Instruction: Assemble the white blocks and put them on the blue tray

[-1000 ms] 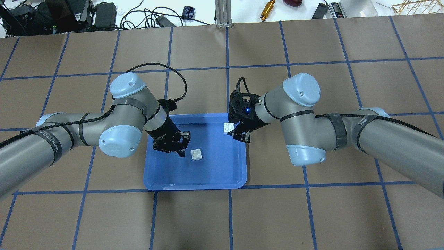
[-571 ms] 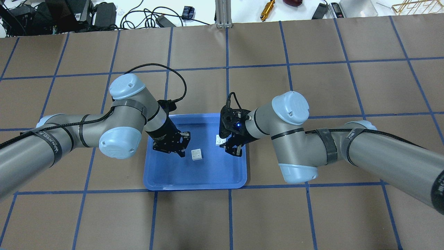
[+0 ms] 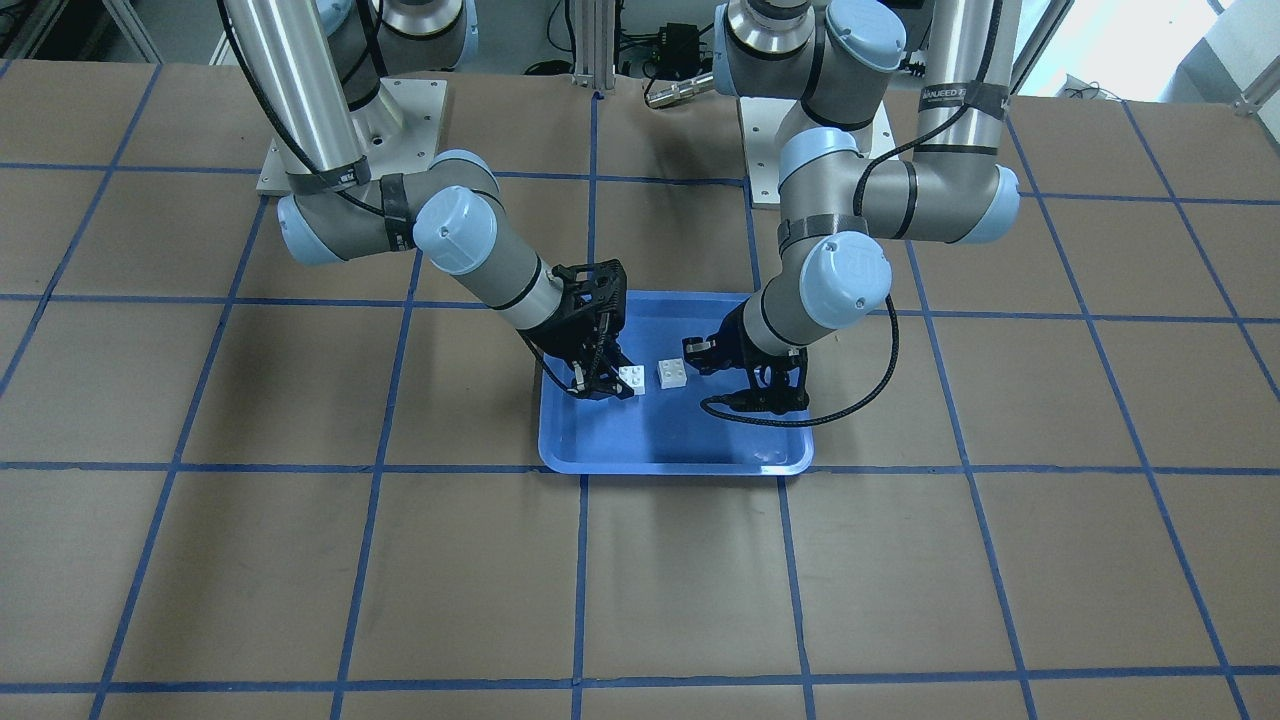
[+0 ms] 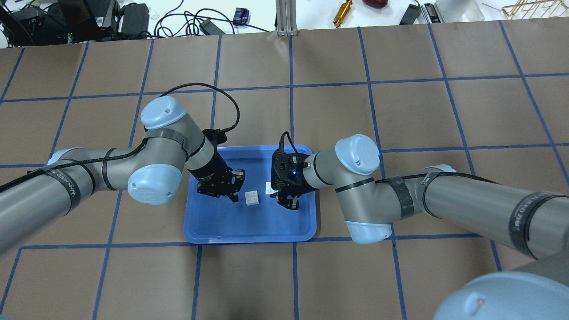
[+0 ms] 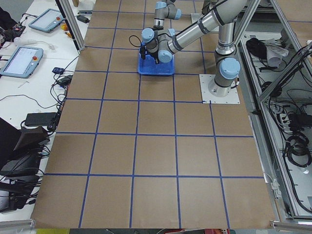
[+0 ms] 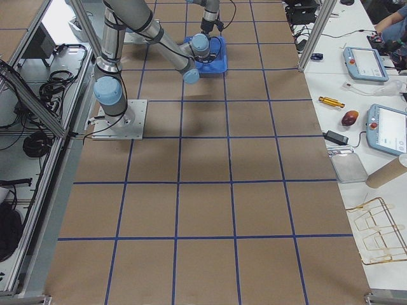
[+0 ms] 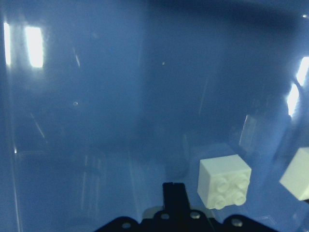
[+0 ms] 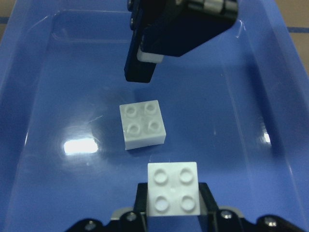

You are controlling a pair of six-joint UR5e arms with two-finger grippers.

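Observation:
My right gripper is holding its white block. It will let go of it on the bottom of the tray, snug (image 3: 649, 374) (image 8: 149, 162) against the free white block.
The blue tray (image 4: 249, 231) lies at mid-table and also shows in the front view (image 3: 680, 445). One white block (image 4: 252, 198) sits studs up on the tray floor (image 8: 38, 72), free of both grippers (image 3: 672, 374) (image 8: 142, 123) (image 7: 224, 188). My right gripper (image 4: 273, 192) (image 3: 625, 385) (image 8: 173, 205) is shut on the second white block (image 4: 269, 188) (image 3: 631, 380) (image 8: 173, 191). It holds that block studs up, low over the tray, close beside the free block with a small gap. My left gripper (image 4: 234, 197) (image 3: 697, 356) (image 8: 140, 72) is shut and empty, just on the free block's other side.
Brown table cover with a blue tape grid. Both arms reach in over the tray from either side. Cables, power bricks and tools lie beyond the table's far edge (image 4: 209, 24). The tray's raised rim (image 8: 289, 72) surrounds both blocks.
My right gripper has carried its white block from the tray's far right corner leftward and nearer the robot, down next to the free block. The left arm has barely moved.

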